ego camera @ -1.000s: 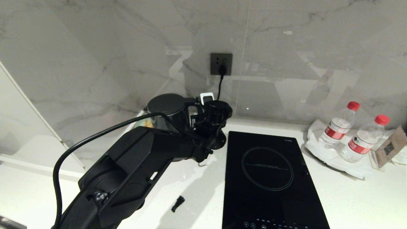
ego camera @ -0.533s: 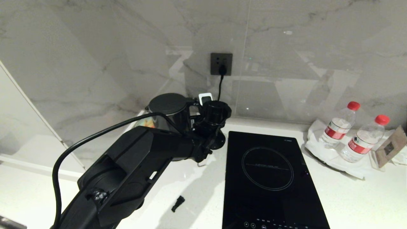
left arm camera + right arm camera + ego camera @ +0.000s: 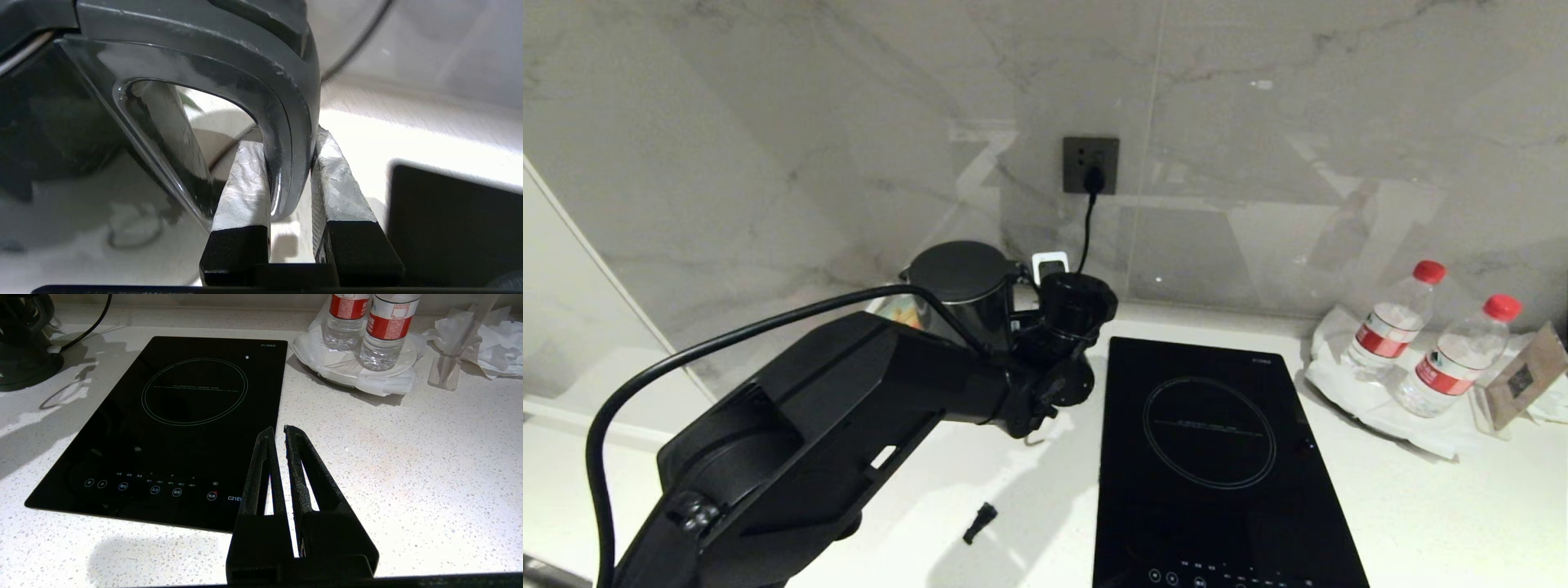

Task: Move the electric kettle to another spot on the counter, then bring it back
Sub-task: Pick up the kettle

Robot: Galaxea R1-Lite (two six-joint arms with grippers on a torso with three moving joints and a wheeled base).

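My left gripper pinches the kettle handle's lower part; I will open it, rise, and grip the handle's upper bend point(image 3: 277, 68) before moving the kettle.
The electric kettle point(image 3: 960, 282), glossy black with a flat lid, stands upright at the back of the white speckled counter point(image 3: 1462, 506), left of the cooktop. My left arm reaches in from the lower left, and its wrist hides the kettle's lower part in the head view. In the left wrist view, the left gripper point(image 3: 288, 139) is shut on the kettle's loop handle point(image 3: 261, 81), one taped finger point(image 3: 245, 183) on each side. My right gripper point(image 3: 278, 430) is shut on nothing, over the counter by the cooktop's front right corner.
A black glass cooktop point(image 3: 1217, 457) lies right of the kettle. Two red-capped water bottles point(image 3: 1392, 318) stand on a white plate at the back right. A cord hangs from the wall socket point(image 3: 1090, 163). A small black piece point(image 3: 980, 523) lies near the front.
The left forearm has risen and the wrist has tipped. The kettle's lid has shifted slightly to the right.
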